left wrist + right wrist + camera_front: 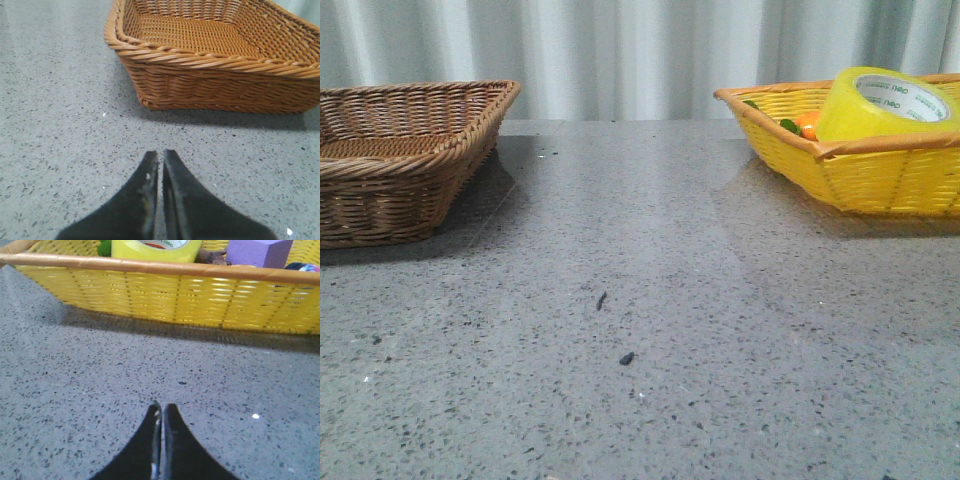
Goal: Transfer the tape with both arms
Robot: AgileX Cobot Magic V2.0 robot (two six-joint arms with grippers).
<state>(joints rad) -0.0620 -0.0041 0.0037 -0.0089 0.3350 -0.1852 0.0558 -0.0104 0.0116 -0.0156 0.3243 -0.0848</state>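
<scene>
Next, my right gripper moves over to the yellow tape roll and closes on the tape roll's side (844,86) (126,246) that is beside the orange carrot.
The yellow tape roll (882,103) with a white core ring leans in the yellow basket (880,180) at the right rear of the table. It also shows in the right wrist view (155,249), behind the yellow basket's near wall (175,295). My right gripper (161,407) is shut and empty, low over the grey table, short of that basket. My left gripper (160,154) is shut and empty, low over the table in front of the brown wicker basket (215,65). Neither gripper shows in the front view.
The brown basket (400,160) stands at the left rear. An orange carrot (807,124) with green leaves lies beside the tape. A purple block (257,251) and a dark object (300,266) lie in the yellow basket. A curtain hangs behind the table.
</scene>
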